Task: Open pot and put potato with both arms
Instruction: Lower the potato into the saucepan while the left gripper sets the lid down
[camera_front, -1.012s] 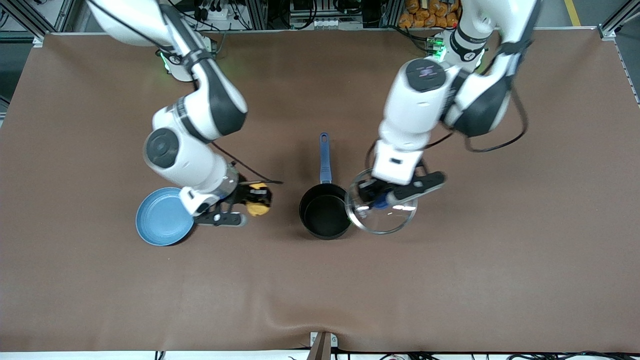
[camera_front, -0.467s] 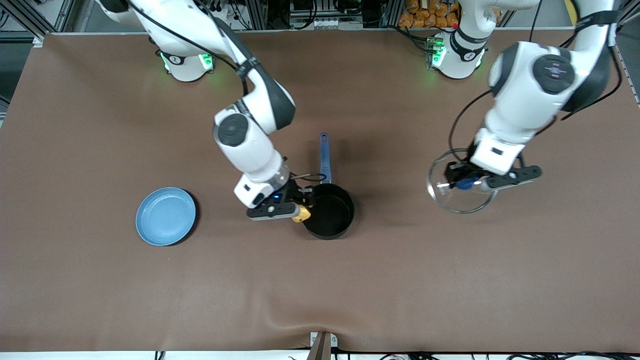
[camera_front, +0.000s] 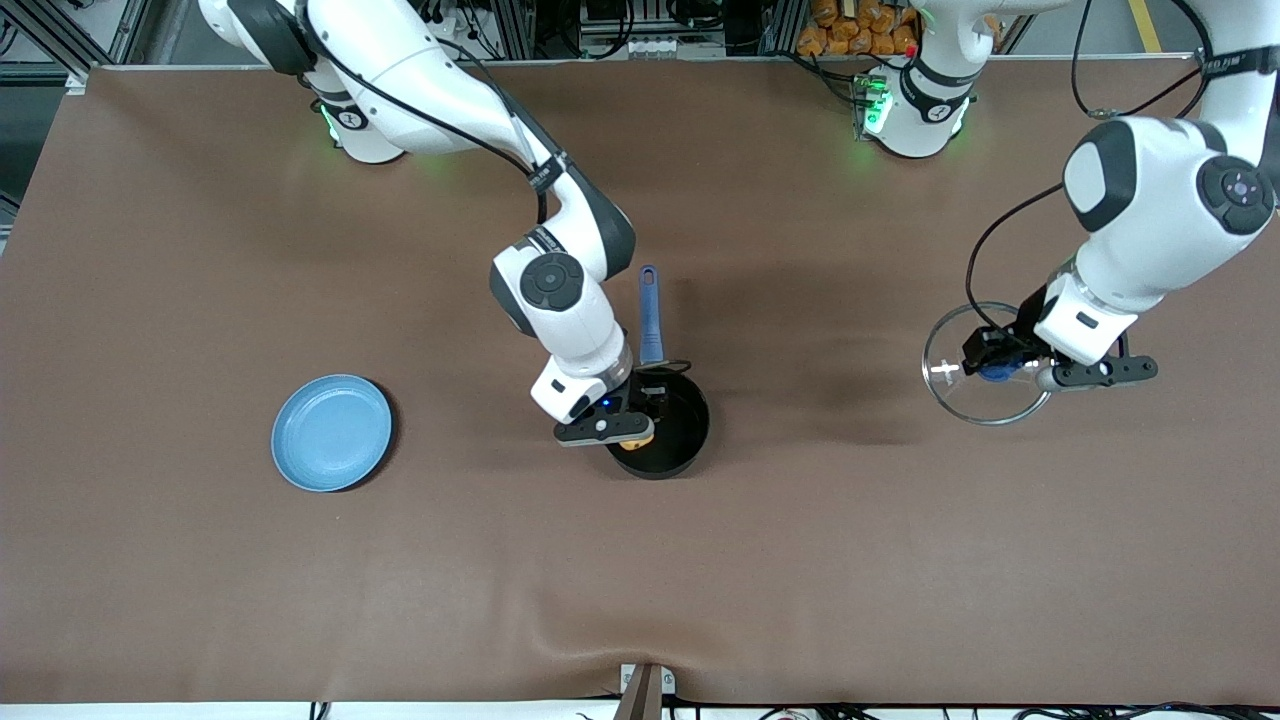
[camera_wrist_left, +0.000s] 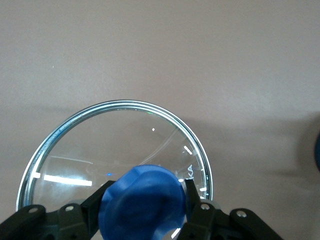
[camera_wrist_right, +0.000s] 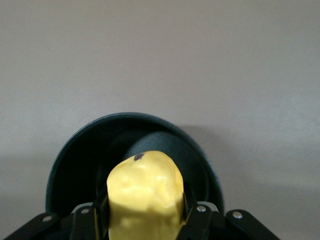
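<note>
I need to let go of the glass lid, now held over bare table, with my left gripper on the bare table (camera_front: 930, 440) next to the black pot, away from the plate.
The black pot (camera_front: 684, 432) stands uncovered mid-table, its blue handle (camera_front: 650, 312) pointing toward the robots' bases. My right gripper (camera_front: 640, 428) hangs over the pot's open mouth, shut on the yellow potato (camera_front: 644, 439). In the right wrist view the potato (camera_wrist_right: 145, 192) sits between the fingers (camera_wrist_right: 189, 212) above the pot's dark inside (camera_wrist_right: 85, 165). My left gripper (camera_front: 992, 366) is shut on the blue knob (camera_wrist_left: 142, 202) of the glass lid (camera_front: 952, 388). It holds the lid (camera_wrist_left: 120, 135) over bare table toward the left arm's end.
A light-blue plate (camera_front: 332, 432) lies on the brown table cover toward the right arm's end, with nothing on it. The cover has a fold near the edge nearest the front camera (camera_front: 600, 640).
The right arm carried the potato from beside the plate to over the pot. The left arm swung the lid away from the pot toward its own end of the table.
</note>
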